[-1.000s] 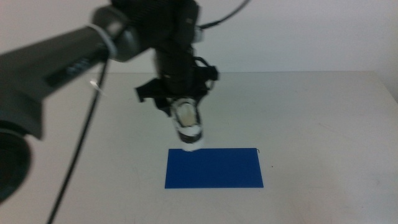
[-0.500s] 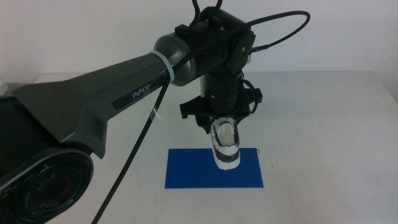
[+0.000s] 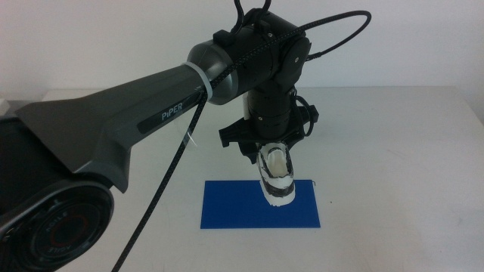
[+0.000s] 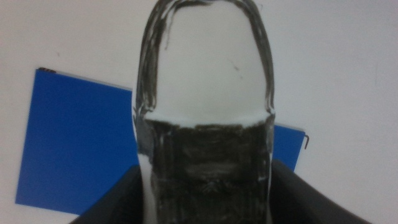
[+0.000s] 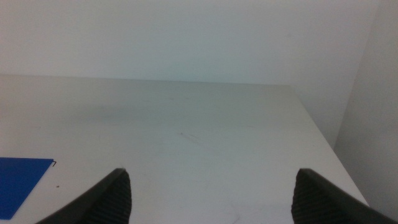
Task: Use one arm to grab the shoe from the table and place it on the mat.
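The robot's left gripper needs to set the white and black shoe down lengthwise on the middle of the blue mat (image 3: 262, 202) (image 4: 160, 167).
The left arm (image 3: 151, 113), dark grey with white "PIPER" lettering, reaches in from the left over the white table (image 3: 393, 151). Its left gripper (image 3: 271, 147) is shut on the white and black shoe (image 3: 275, 175), which hangs about level above the blue mat (image 3: 234, 211), its toe pointing to the back. In the left wrist view the shoe's white-toed upper (image 4: 205, 93) fills the middle between the jaws, with the mat (image 4: 74, 143) beneath it. The right gripper (image 5: 211, 193) is open and empty over the table's right part, out of the middle view; a corner of the mat (image 5: 18, 177) shows there.
The table's far edge meets a pale wall (image 3: 393, 38). A black cable (image 3: 162, 189) hangs from the left arm over the table's left part.
The left arm has carried the shoe rightward and forward from the mat's back-left edge to over the mat's right half. In the last half second it has barely moved.
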Motion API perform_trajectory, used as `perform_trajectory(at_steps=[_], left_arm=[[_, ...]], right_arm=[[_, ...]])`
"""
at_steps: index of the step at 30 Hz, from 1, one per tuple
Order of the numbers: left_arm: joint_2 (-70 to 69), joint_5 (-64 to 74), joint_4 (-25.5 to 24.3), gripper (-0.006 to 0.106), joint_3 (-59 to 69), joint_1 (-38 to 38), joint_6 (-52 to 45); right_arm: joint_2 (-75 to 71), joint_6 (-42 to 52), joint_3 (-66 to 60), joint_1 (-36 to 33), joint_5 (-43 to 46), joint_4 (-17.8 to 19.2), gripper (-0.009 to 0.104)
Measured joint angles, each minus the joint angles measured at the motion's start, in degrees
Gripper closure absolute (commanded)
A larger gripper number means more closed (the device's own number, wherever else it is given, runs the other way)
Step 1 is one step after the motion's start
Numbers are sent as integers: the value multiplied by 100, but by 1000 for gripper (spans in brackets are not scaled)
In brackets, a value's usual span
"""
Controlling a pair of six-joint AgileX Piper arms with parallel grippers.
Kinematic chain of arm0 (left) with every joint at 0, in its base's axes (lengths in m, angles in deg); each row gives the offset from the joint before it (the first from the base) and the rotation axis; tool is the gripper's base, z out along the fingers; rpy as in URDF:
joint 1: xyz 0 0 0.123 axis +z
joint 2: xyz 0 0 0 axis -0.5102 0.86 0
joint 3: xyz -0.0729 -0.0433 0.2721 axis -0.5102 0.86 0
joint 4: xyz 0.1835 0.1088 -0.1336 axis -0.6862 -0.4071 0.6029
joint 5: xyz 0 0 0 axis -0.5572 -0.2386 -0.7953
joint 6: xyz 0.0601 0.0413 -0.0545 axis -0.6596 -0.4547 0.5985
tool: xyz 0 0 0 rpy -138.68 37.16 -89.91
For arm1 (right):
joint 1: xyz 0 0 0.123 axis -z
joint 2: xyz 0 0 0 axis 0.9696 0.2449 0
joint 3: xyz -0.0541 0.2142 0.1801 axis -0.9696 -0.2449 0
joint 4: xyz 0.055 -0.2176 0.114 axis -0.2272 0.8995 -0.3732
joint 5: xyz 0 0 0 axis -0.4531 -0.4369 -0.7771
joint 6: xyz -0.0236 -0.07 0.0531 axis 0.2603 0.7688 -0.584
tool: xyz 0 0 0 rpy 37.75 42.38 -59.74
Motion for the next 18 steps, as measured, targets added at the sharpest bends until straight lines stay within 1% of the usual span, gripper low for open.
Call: perform_trajectory(at_steps=[7,10,13,18], left_arm=[[0,0,-2,102,0,0,141],[0,0,-2,102,0,0,344],[0,0,-2,102,0,0,923],[0,0,-2,102,0,0,2702]], right_arm=[[0,0,0,0,0,0,29],[0,0,0,0,0,0,29],[0,0,0,0,0,0,29],[0,0,0,0,0,0,29]])
